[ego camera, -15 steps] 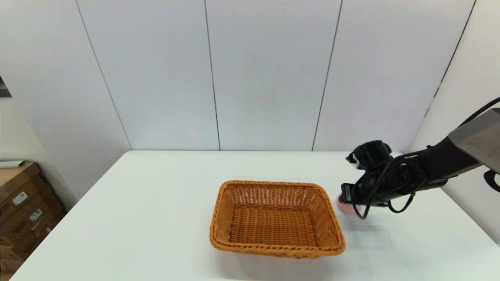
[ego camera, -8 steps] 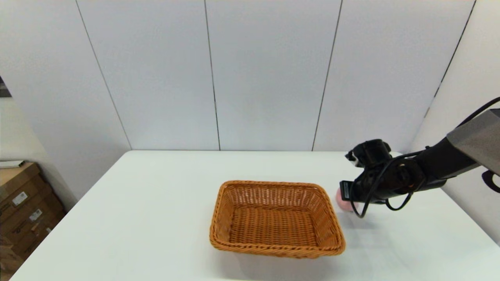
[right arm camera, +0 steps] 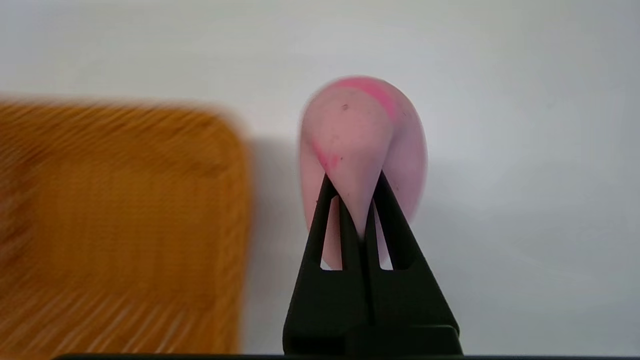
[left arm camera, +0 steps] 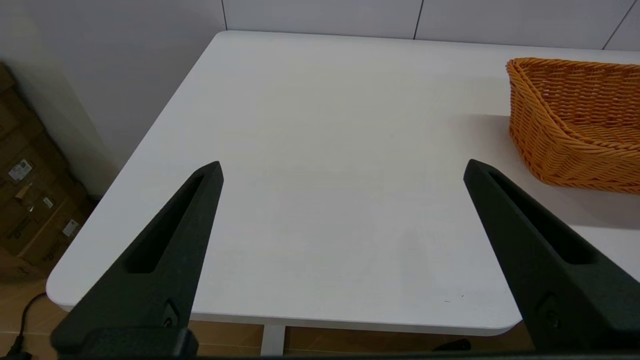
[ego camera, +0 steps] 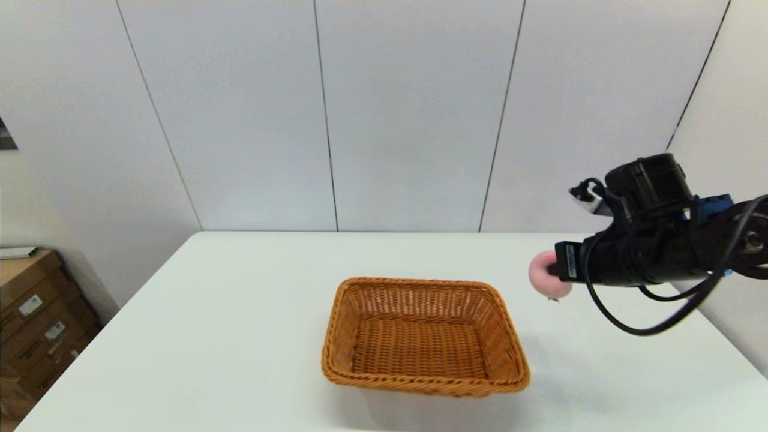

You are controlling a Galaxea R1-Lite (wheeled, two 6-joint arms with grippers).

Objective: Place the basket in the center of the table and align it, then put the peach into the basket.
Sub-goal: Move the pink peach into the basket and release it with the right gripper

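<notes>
Next, I release the peach from my right gripper on the basket's bare bottom (ego camera: 444,347) (right arm camera: 157,237), a little off the basket's middle toward that gripper's side. The peach now hangs above the table.
The orange-brown wicker basket (ego camera: 425,337) stands near the middle of the white table (ego camera: 240,312), its inside bare; it also shows in the left wrist view (left arm camera: 575,120) and the right wrist view (right arm camera: 120,225). My right gripper (ego camera: 555,277) hangs above the table, right of the basket and higher than its rim, shut on the pale pink peach (ego camera: 545,275). In the right wrist view the squeezed peach (right arm camera: 360,145) bulges past the pinching fingertips (right arm camera: 355,182). My left gripper (left arm camera: 342,167) stands open over the table's left part, away from the basket, holding nothing.
Cardboard boxes (ego camera: 36,312) sit on the floor left of the table. White wall panels (ego camera: 408,114) rise behind its far edge. The table's near rounded corner (left arm camera: 65,295) lies under the left gripper.
The right gripper has risen from the tabletop with the peach in it, lifting it well above the surface beside the basket. The basket has not moved.
</notes>
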